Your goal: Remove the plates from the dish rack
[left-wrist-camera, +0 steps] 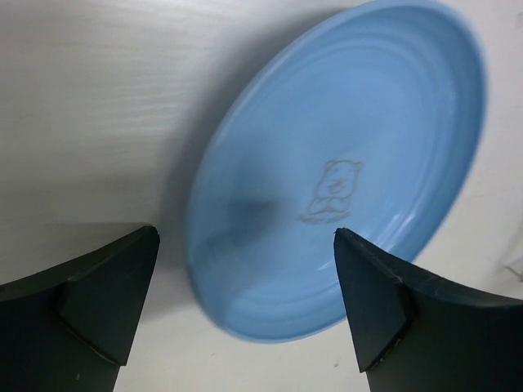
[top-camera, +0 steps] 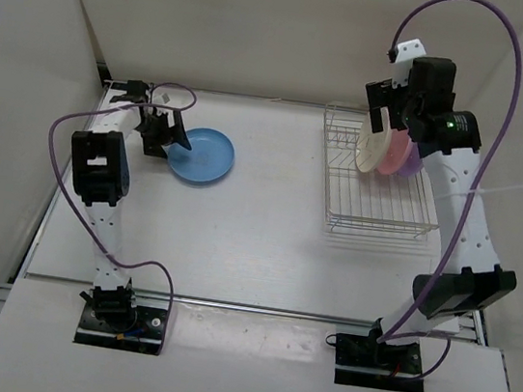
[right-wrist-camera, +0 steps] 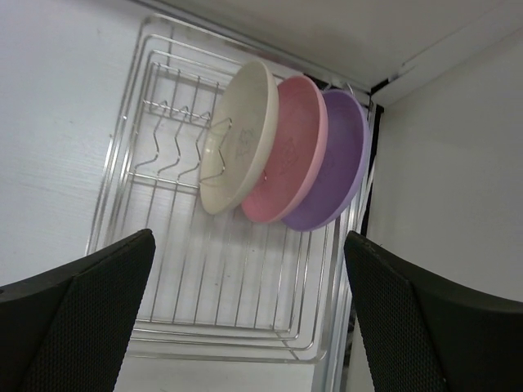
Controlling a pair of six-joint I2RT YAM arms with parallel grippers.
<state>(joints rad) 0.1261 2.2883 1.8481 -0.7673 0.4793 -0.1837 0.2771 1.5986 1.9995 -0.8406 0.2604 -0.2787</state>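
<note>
The cream-white plate's upper rim (top-camera: 386, 145) (right-wrist-camera: 268, 147) is beside the pink plate in the dish rack. My right gripper should go down to it next and close there.
The light blue plate (top-camera: 202, 155) lies flat on the table at the left; in the left wrist view it (left-wrist-camera: 343, 171) lies just beyond my fingertips. My left gripper (top-camera: 161, 133) is open and empty at the plate's left rim. The wire dish rack (top-camera: 376, 212) stands at the right with the cream-white plate (top-camera: 370, 145), the pink plate (top-camera: 390, 152) and the purple plate (top-camera: 408, 159) on edge at its far end. The right wrist view shows the cream-white (right-wrist-camera: 237, 139), pink (right-wrist-camera: 286, 155) and purple (right-wrist-camera: 331, 163) plates. My right gripper (top-camera: 386, 116) is open and empty, above them.
White walls enclose the table at the back and both sides; the right wall runs close beside the rack (right-wrist-camera: 245, 302). Purple cables loop over both arms. The near half of the rack holds nothing.
</note>
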